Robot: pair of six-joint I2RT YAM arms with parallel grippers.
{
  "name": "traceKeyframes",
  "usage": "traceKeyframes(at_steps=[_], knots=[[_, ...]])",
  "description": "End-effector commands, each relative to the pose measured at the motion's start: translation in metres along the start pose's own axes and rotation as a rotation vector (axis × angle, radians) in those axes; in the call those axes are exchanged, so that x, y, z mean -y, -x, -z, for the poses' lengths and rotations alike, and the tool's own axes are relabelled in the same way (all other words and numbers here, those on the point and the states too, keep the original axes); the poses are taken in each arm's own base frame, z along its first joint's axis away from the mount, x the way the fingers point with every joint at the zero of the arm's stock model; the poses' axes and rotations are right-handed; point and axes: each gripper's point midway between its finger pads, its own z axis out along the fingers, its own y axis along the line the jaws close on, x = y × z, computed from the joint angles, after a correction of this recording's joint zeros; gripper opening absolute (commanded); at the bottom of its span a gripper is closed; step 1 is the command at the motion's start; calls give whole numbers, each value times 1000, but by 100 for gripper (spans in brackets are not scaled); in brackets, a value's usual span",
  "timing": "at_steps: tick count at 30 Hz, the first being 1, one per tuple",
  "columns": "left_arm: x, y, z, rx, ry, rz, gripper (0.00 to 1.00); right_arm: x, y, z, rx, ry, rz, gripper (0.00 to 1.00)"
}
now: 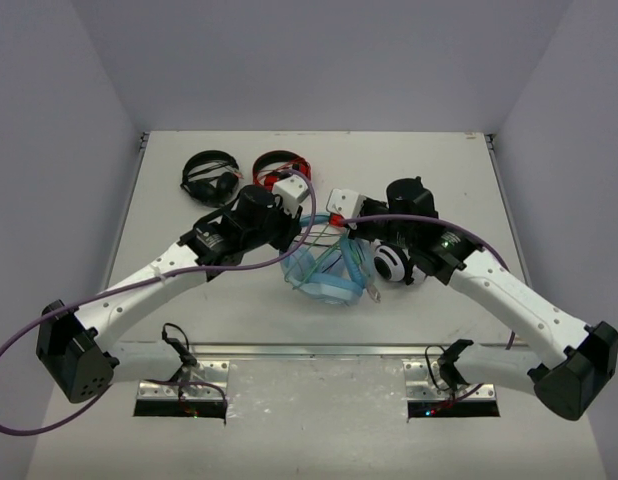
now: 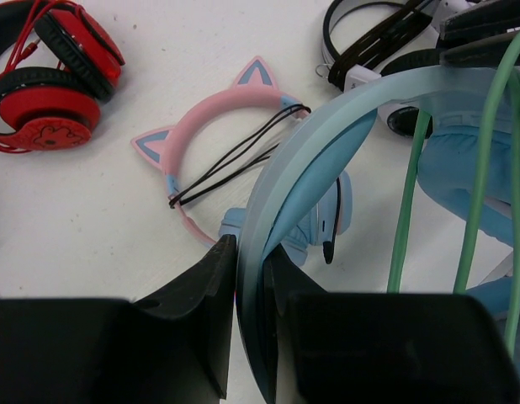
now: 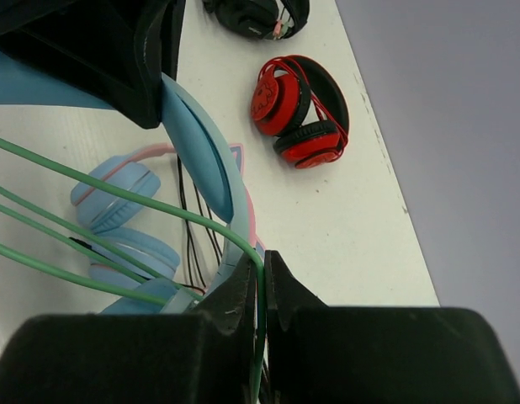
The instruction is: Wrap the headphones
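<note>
My left gripper will release the light-blue headphones on the bare table point(image 1: 223, 255), setting them free in front of the black headphones.
The light-blue headphones point(image 1: 324, 280) are held up over the middle of the table. My left gripper point(image 2: 250, 252) is shut on their wide headband point(image 2: 327, 126), pinching it edge-on between both fingers. The thin light-green cable point(image 2: 403, 210) runs in several strands across the headphones. My right gripper point(image 3: 262, 269) is shut on one strand of this cable point(image 3: 159, 206), just right of the headband point(image 3: 201, 151). From above, the left gripper point(image 1: 297, 240) and right gripper point(image 1: 341, 222) sit close together over the headphones.
Pink-and-blue cat-ear headphones point(image 2: 201, 126) lie on the table under the held pair. Red headphones point(image 1: 279, 165) and black headphones point(image 1: 211, 178) lie at the back left. White-and-black headphones point(image 1: 392, 265) rest beside the right arm. The table's back edge point(image 3: 395, 194) is near.
</note>
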Motion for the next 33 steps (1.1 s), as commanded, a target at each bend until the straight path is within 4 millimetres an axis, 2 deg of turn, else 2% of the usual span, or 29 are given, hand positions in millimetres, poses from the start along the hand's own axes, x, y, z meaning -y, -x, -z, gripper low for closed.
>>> traceKeyframes(at_steps=[1,3,6,11,17,22,24,25,28,30,31,32,33], knots=[[14,23,18,75,-65,-14,0,55,6,15,8,-217,3,5],[13,24,20,84,-62,-16,0,60,-8,15,-25,-250,-18,8],[8,28,24,105,-34,-19,1,65,-12,22,-1,-270,-81,15],[0,37,30,146,5,-3,0,69,-16,27,28,-296,-133,18],[-8,50,28,176,-19,39,0,51,-27,16,28,-241,-206,18],[-19,61,30,191,-40,59,0,52,-50,12,-9,-274,-295,17],[-19,66,31,202,-69,62,0,49,-50,10,7,-257,-335,17],[-22,69,31,212,-72,65,0,46,-50,10,16,-248,-363,19],[-24,75,32,225,-74,58,1,45,-43,8,37,-227,-415,42],[-32,79,30,220,-51,75,0,46,-41,9,38,-225,-438,46],[-44,80,30,221,-35,88,0,47,-43,10,31,-227,-465,47],[-46,85,28,221,-51,127,0,46,-46,10,22,-227,-486,53],[-52,87,31,227,-88,143,0,50,-54,13,7,-245,-540,54]])
